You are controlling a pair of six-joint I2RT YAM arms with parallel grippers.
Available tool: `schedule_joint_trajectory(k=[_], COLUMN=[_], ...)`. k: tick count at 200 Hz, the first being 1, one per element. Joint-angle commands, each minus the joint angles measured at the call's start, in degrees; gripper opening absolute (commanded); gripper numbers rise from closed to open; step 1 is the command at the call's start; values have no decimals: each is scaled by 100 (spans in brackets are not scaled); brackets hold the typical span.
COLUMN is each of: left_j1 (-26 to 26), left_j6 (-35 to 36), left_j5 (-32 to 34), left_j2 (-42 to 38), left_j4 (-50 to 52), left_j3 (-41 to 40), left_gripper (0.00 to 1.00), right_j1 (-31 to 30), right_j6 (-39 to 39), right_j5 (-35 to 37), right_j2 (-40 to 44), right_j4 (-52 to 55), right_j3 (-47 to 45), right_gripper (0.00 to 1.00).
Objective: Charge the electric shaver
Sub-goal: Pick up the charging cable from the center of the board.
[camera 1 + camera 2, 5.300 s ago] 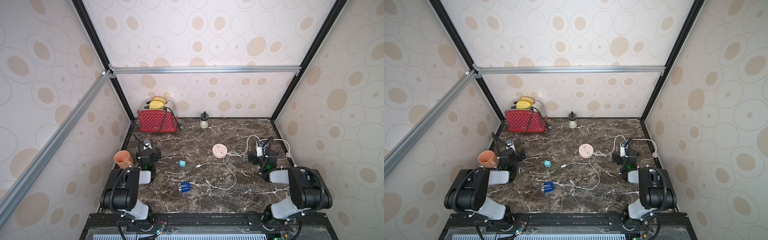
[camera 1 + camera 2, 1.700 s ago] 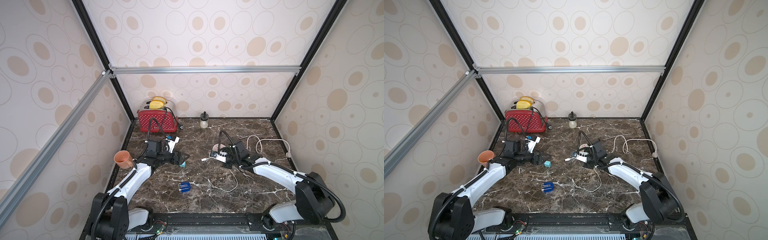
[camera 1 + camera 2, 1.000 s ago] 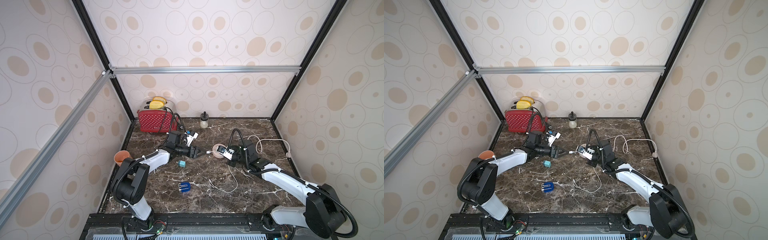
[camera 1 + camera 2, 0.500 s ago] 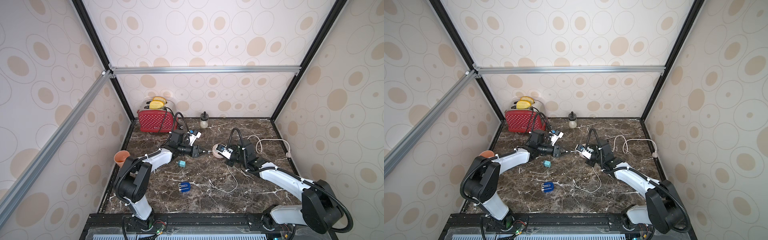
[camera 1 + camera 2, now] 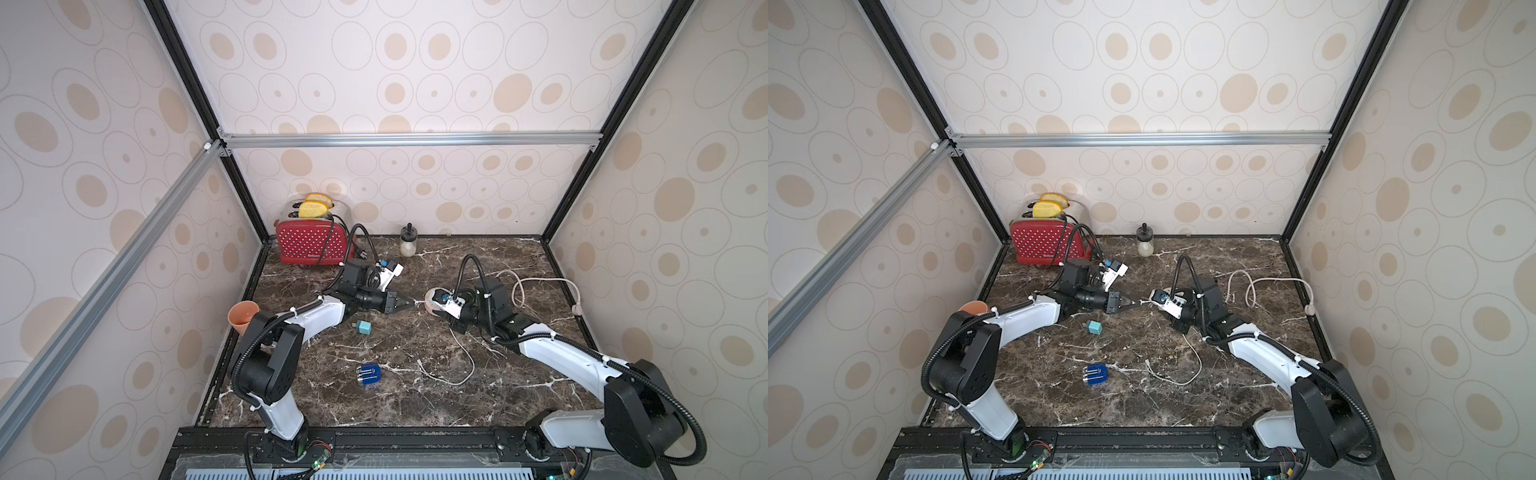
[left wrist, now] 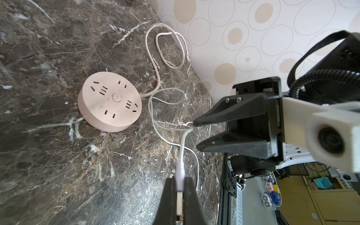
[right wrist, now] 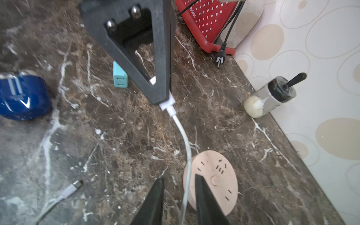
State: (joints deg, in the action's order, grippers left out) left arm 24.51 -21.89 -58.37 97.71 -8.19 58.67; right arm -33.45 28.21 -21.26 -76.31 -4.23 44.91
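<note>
The robot's right gripper is around the limp cable well behind the USB plug, so it should move up and take the plug's base point(image 7: 171, 110) to free the left gripper.
The electric shaver point(image 5: 368, 375) point(image 5: 1096, 375) point(image 7: 21, 97), dark blue with pale stripes, lies alone near the table's front middle, far from both grippers. My left gripper point(image 5: 411, 304) point(image 6: 180, 187) is shut on the white USB plug of the charging cable point(image 6: 182, 148), held well above the marble. My right gripper point(image 5: 456, 326) point(image 7: 179, 178) faces it a short way off. It is open, and the cable runs loosely between its fingers. The cable's small free end point(image 7: 76, 184) rests on the table.
A round pink power strip point(image 6: 110, 105) point(image 5: 430, 297) sits right behind the right gripper, its cord point(image 5: 540, 282) looping to the right wall. A teal adapter cube point(image 5: 365, 328) lies under the left arm. A red toaster point(image 5: 311, 245), a small jar point(image 5: 408, 245) and an orange cup point(image 5: 243, 316) stand at the back and left.
The left gripper has closed on the cable's plug, and the right gripper has opened off it. Both arms have come close together by the power strip.
</note>
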Motion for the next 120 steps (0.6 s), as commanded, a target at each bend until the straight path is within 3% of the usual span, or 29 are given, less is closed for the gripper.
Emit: schedule_joint_trajectory(k=[1, 72, 120], left_j1=[28, 27, 28], left_j6=[173, -49, 6], left_j5=[-83, -469, -683], left_j2=[-64, 104, 231], left_j4=[98, 71, 362], left_j3=[266, 441, 566], left_gripper=[0, 0, 0], right_j1=[-28, -251, -261], right_j6=[221, 376, 291], right_j5=[-485, -933, -933], right_j2=[-85, -478, -555], right_j4=[-29, -1045, -1547], right_j3=[227, 131, 44], right_gripper=[37, 36, 29])
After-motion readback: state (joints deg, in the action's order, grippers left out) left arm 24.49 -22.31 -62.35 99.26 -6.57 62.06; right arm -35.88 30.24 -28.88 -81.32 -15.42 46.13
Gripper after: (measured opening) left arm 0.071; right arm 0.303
